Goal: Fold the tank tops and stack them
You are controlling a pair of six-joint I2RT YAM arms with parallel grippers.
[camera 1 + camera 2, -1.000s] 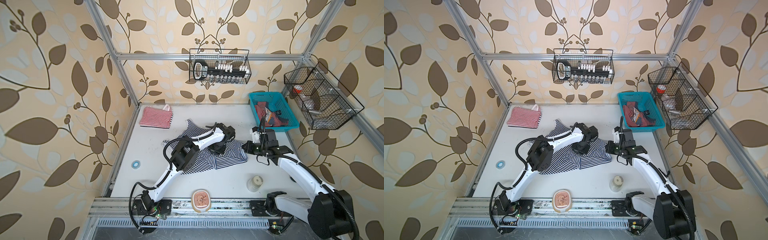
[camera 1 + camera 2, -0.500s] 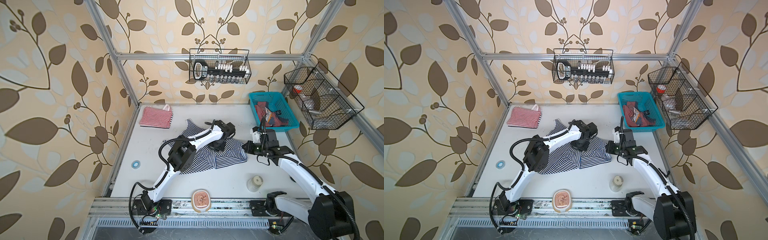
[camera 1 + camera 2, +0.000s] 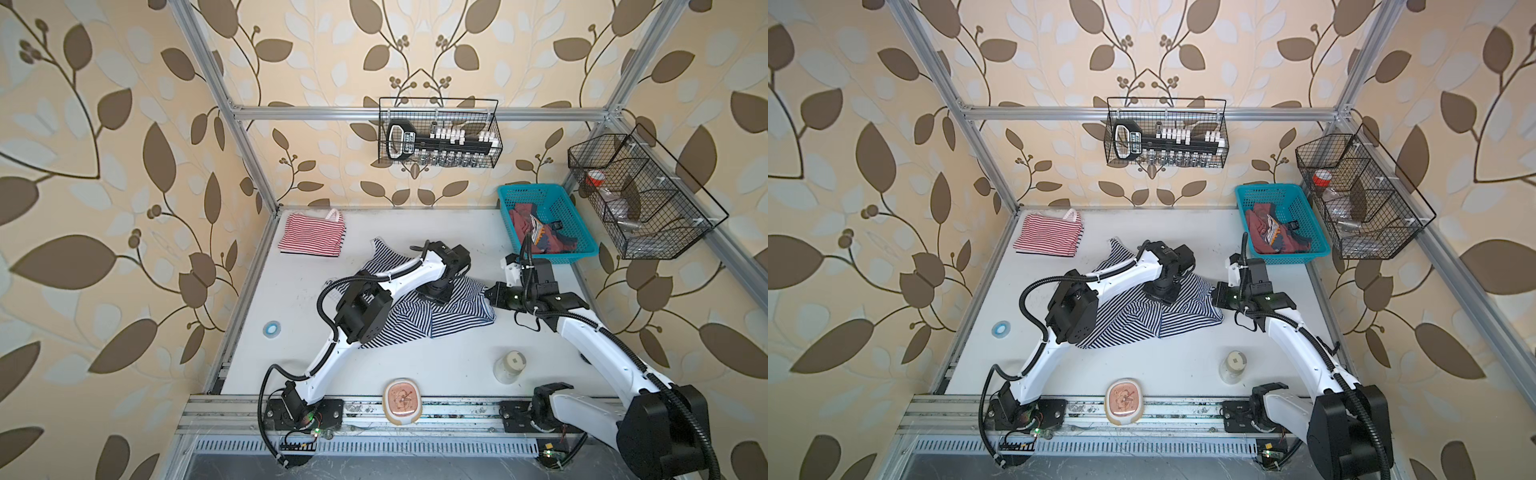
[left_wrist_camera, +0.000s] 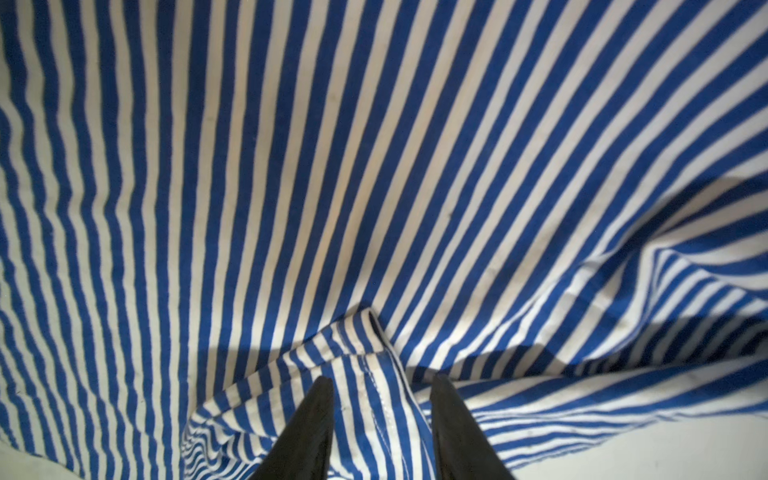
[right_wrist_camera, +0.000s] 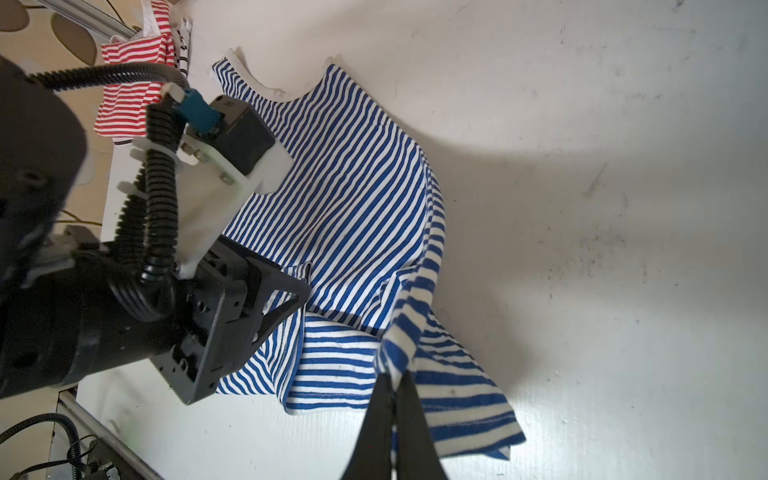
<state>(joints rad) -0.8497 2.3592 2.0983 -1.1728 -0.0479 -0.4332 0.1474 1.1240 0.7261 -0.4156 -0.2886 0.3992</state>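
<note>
The hem of the navy-and-white tank top is folded over on itself, so my left gripper will grab the tank top's loose corner (image 4: 365,329) and pull it away from my right gripper.
The navy-and-white striped tank top (image 3: 451,318) (image 3: 1183,318) lies rumpled and partly folded mid-table. My left gripper (image 3: 432,293) (image 4: 380,380) points down onto it, open. A folded hem corner lies loose between its fingers (image 4: 320,411). My right gripper (image 5: 397,376) (image 3: 490,293) is shut on the top's right edge and holds it slightly lifted. The red-and-white striped tank top (image 3: 311,235) (image 5: 124,95) lies folded at the back left. The dusty red tank top (image 3: 536,232) sits crumpled in the teal basket (image 3: 509,220).
Wire baskets hang on the back wall (image 3: 438,133) and the right wall (image 3: 640,195). A clear jar (image 3: 510,365) stands front right. A pink oval dish (image 3: 402,401) sits on the front rail. A blue tape ring (image 3: 272,329) lies at the left.
My left gripper has opened over the navy striped top and its arm has shifted slightly toward the back. The right arm has stayed still, gripping the edge.
</note>
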